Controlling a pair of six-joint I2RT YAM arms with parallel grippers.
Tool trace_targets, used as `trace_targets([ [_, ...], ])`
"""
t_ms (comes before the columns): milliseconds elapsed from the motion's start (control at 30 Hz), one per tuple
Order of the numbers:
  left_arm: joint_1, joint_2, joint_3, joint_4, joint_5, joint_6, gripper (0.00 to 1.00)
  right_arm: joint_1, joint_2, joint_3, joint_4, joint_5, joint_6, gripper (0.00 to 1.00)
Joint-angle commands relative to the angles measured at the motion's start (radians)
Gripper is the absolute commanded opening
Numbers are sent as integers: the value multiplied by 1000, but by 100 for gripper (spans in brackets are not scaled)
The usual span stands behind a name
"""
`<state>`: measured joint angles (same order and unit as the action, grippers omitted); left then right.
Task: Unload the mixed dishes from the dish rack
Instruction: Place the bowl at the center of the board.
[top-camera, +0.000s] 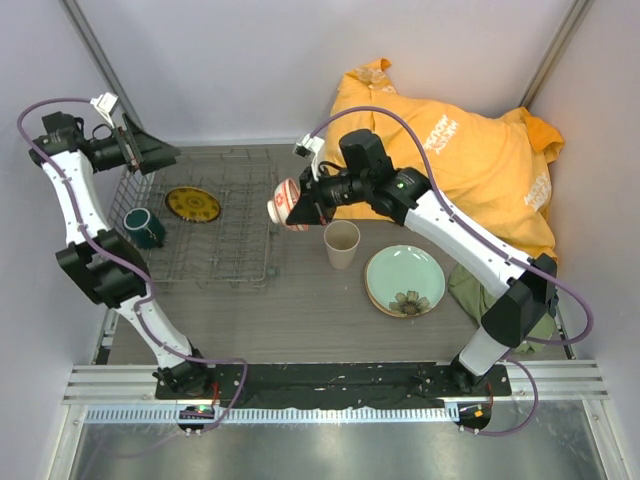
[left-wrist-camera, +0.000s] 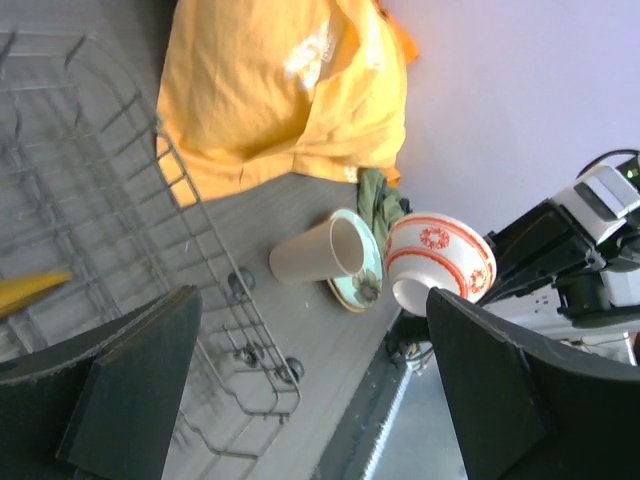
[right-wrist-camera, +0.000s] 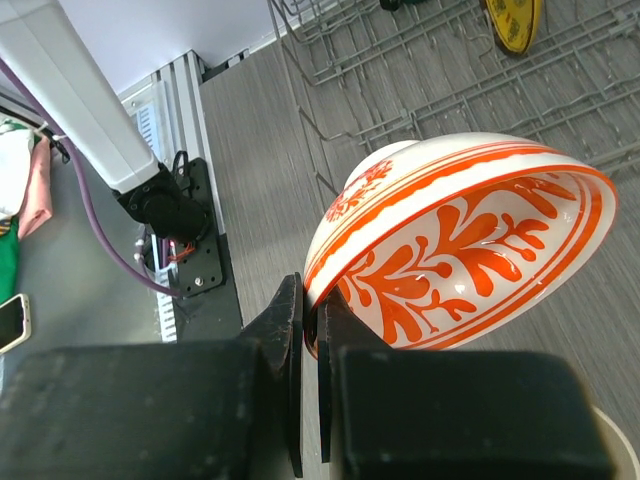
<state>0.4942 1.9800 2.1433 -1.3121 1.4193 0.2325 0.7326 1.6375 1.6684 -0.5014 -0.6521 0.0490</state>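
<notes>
I should use my right gripper to set the white-and-red bowl, now tilted at the rack's edge, down on the table (top-camera: 345, 295) in front of the beige cup, next to the flower plate.
My right gripper (top-camera: 305, 207) is shut on the rim of the small white-and-red bowl (top-camera: 285, 203), holding it tilted in the air at the right edge of the dish rack (top-camera: 245, 268); the pinch shows in the right wrist view (right-wrist-camera: 318, 305) with the bowl (right-wrist-camera: 460, 250). In the rack lie the yellow-and-dark patterned plate (top-camera: 193, 204) and the dark green mug (top-camera: 144, 226). The beige cup (top-camera: 341, 243) and the pale green flower plate (top-camera: 405, 280) stand on the table right of the rack. My left gripper (top-camera: 150, 152) is open and empty over the rack's back left corner.
A yellow cloth (top-camera: 470, 150) is heaped at the back right, with a green cloth (top-camera: 465, 290) beside the right arm. Pale walls close in the back and both sides. The left wrist view shows the rack's wire edge (left-wrist-camera: 215, 250), the cup (left-wrist-camera: 315, 252) and the bowl (left-wrist-camera: 440, 260).
</notes>
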Motion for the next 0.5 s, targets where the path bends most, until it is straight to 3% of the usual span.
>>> trace_targets([
  [0, 6, -176, -180, 536, -150, -574, 100, 2, -79, -21, 69, -14, -35, 1],
  [67, 3, -225, -253, 690, -210, -694, 100, 2, -87, -38, 64, -7, -41, 1],
  [467, -46, -259, -204, 692, -476, -677, 100, 4, -168, -183, -25, 39, -123, 1],
])
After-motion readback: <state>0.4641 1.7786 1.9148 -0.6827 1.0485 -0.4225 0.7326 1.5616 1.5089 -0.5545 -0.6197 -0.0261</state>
